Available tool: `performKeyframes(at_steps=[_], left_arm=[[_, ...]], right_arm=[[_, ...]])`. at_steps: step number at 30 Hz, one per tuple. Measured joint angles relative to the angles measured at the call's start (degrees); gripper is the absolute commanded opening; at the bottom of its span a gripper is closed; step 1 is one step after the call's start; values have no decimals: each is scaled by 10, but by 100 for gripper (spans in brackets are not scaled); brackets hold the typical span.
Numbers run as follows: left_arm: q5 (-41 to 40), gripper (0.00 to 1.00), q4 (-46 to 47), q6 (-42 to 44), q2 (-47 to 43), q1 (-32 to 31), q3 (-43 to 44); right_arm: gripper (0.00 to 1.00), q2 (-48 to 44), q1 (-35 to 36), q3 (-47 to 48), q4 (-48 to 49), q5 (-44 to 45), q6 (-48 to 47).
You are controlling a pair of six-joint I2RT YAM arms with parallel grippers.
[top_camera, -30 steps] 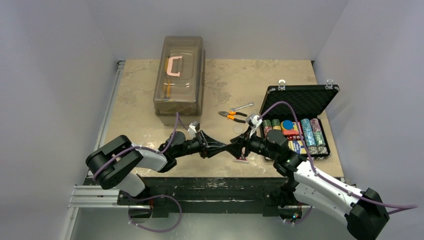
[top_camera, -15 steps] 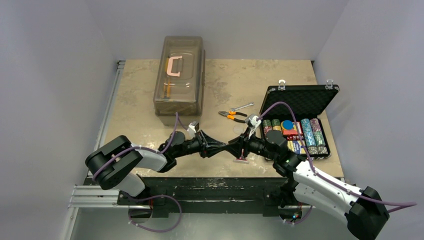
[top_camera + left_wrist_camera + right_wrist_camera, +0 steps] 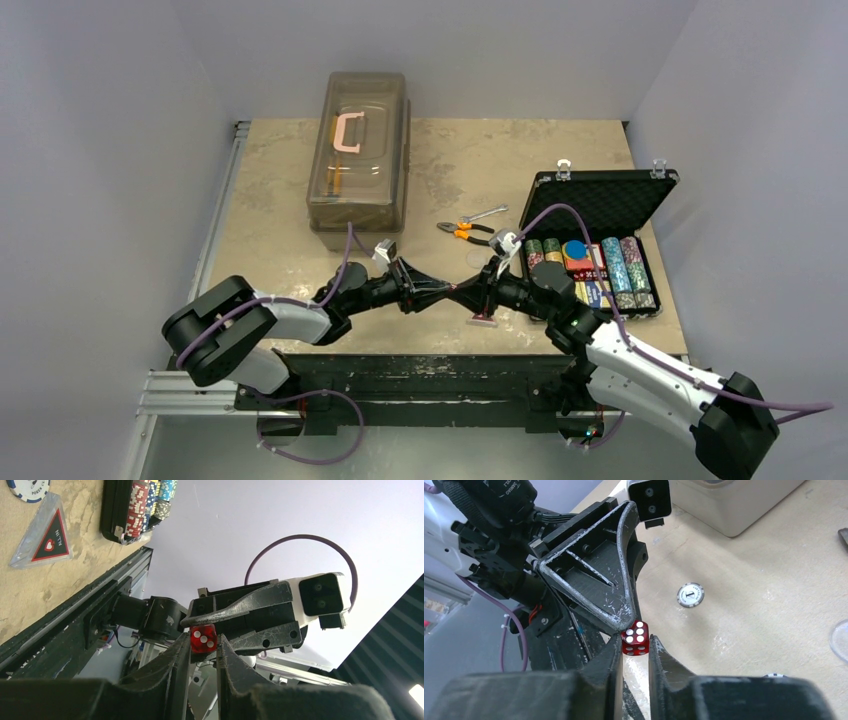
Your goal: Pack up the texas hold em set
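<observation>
I need to use my right gripper to set the small red die down between the card decks in the black case [image 3: 573, 276], next to the poker chips.
A small red die [image 3: 203, 638] [image 3: 635, 638] hangs above the table's near edge, between both grippers, which meet tip to tip. My left gripper [image 3: 450, 292] [image 3: 203, 643] is shut on it from the left. My right gripper [image 3: 465, 294] [image 3: 635, 642] grips the same die from the right, with its fingers against two sides. The black case [image 3: 600, 203] lies open at the right, with rows of poker chips [image 3: 622, 270] inside. A red triangle token [image 3: 484, 320] [image 3: 47, 532] and a round button [image 3: 689, 594] [image 3: 31, 487] lie on the table under the grippers.
A large translucent brown box [image 3: 358, 160] with a pink handle stands at the back left. Orange-handled pliers [image 3: 462, 231] and a wrench [image 3: 487, 213] lie between it and the case. The table's near edge and metal rail run just below the grippers.
The right gripper's jaws have closed onto the die that the left gripper holds. The left arm has shifted slightly; the die stays at the same spot.
</observation>
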Motion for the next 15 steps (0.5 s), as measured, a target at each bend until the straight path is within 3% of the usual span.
performKeyframes(at_steps=[5, 6, 9, 11, 15], left_arm=[[-2, 0, -1, 0, -3, 0, 0], [-1, 11, -1, 1, -4, 0, 0], [-2, 68, 1, 9, -8, 0, 0], [-3, 80, 0, 26, -12, 0, 0], [-15, 83, -54, 70, -72, 0, -1]], right_arm=[[0, -7, 0, -1, -1, 0, 0], [0, -9, 0, -1, -1, 0, 0], [0, -13, 0, -1, -2, 1, 0], [0, -17, 0, -1, -7, 5, 2], [0, -33, 0, 0, -40, 37, 3]])
